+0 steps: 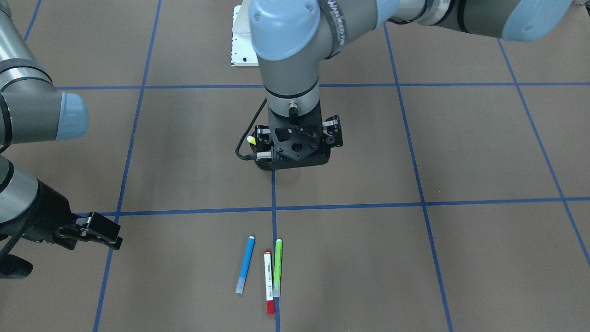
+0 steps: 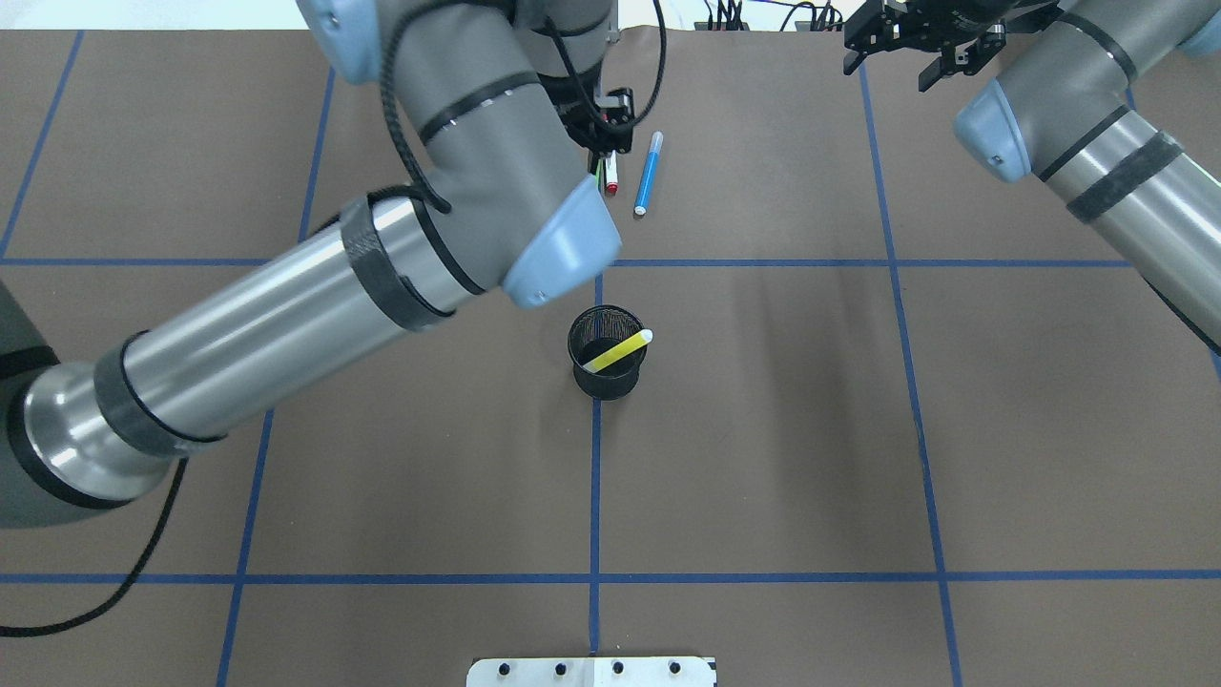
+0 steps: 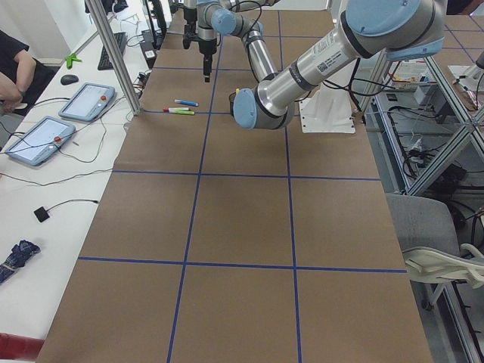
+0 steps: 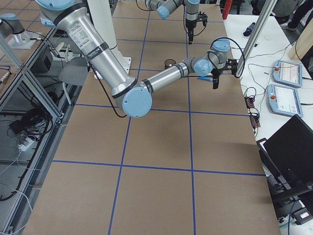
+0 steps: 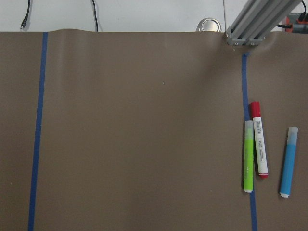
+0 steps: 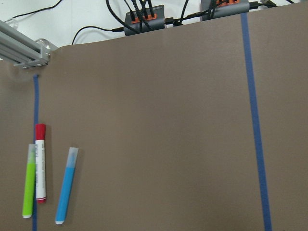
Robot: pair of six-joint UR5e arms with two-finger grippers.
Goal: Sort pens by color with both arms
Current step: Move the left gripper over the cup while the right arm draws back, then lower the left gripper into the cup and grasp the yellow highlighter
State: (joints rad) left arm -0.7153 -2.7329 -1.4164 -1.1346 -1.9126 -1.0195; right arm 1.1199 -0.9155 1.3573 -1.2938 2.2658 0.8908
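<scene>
The robot's left gripper needs to next move to the white top end (image 1: 250,139) of the yellow pen leaning in the black mesh cup and close there.
Three pens lie side by side near the table's far edge: blue (image 1: 245,264), white with red ends (image 1: 268,281) and light green (image 1: 277,267). Both wrist views show them from above, blue (image 5: 288,161) (image 6: 66,185), red-ended (image 5: 258,139) and green (image 5: 248,156). The yellow pen (image 2: 620,352) leans inside the black mesh cup (image 2: 608,382). My left gripper (image 1: 297,152) hangs high over the table between cup and pens, its linkages spread, holding nothing. Off to the side, my right gripper (image 2: 892,72) is raised with its fingers apart and empty.
The white pedestal base (image 2: 591,671) sits at the robot's edge. An aluminium post (image 5: 260,19) stands just beyond the pens, with cables and power boxes (image 6: 144,19) along the far edge. Touch panels (image 3: 87,102) and a seated person are beside the table.
</scene>
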